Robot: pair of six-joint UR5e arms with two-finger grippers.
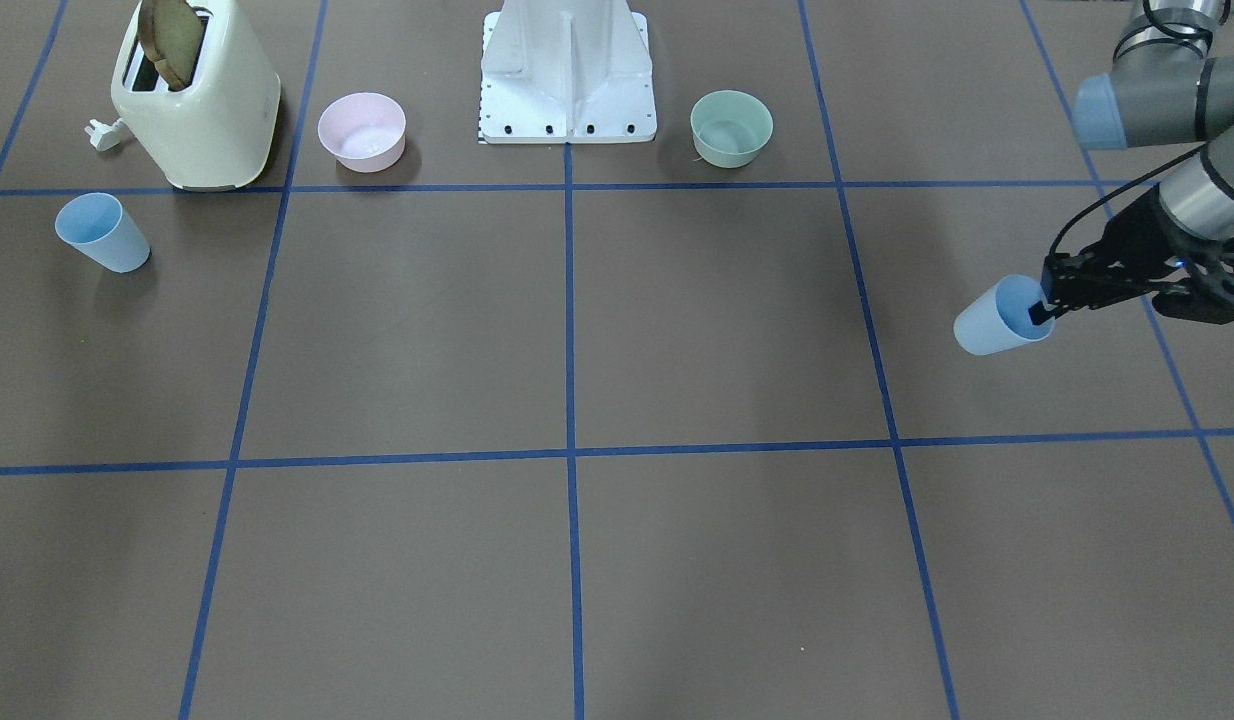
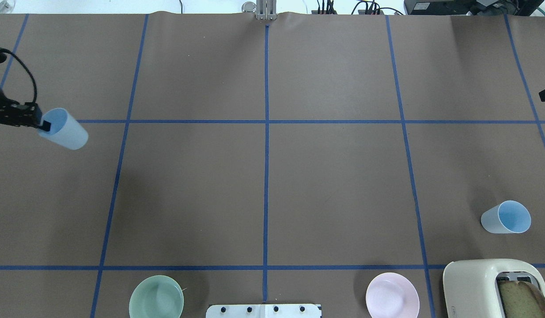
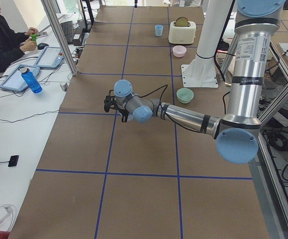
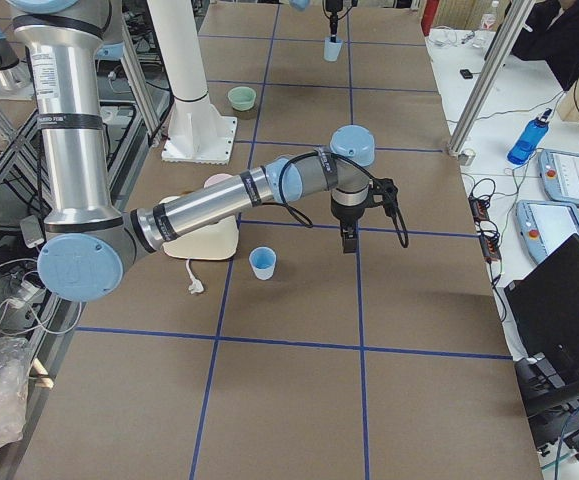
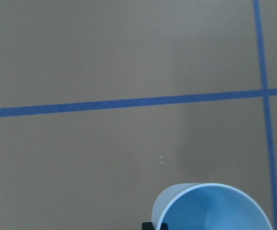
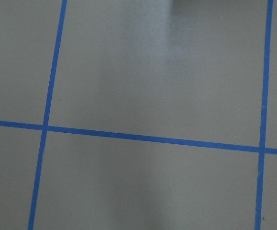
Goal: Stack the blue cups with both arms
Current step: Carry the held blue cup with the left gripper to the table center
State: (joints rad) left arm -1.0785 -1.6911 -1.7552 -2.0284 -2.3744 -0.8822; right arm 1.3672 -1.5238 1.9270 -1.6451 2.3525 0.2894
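I will next move my right gripper to the blue cup near the toaster and close on that cup's rim (image 1: 63, 236), on the side away from the toaster.
One blue cup (image 1: 1002, 318) is held by its rim in my left gripper (image 1: 1039, 312), which is shut on it with one finger inside the cup. This shows at the left edge of the overhead view, with the cup (image 2: 64, 129) and the gripper (image 2: 45, 126). The cup's mouth fills the bottom of the left wrist view (image 5: 215, 210). The second blue cup (image 2: 506, 217) stands upright on the table near the toaster; it also shows in the front view (image 1: 102, 232). My right gripper (image 4: 350, 238) hangs over bare table, apart from that cup (image 4: 262, 263); I cannot tell whether it is open.
A cream toaster (image 1: 197, 100) with a slice of bread stands beside the second cup. A pink bowl (image 1: 362, 130) and a mint-green bowl (image 1: 731, 127) flank the white pedestal (image 1: 567, 75). An operator (image 3: 4, 35) sits at the far side desk.
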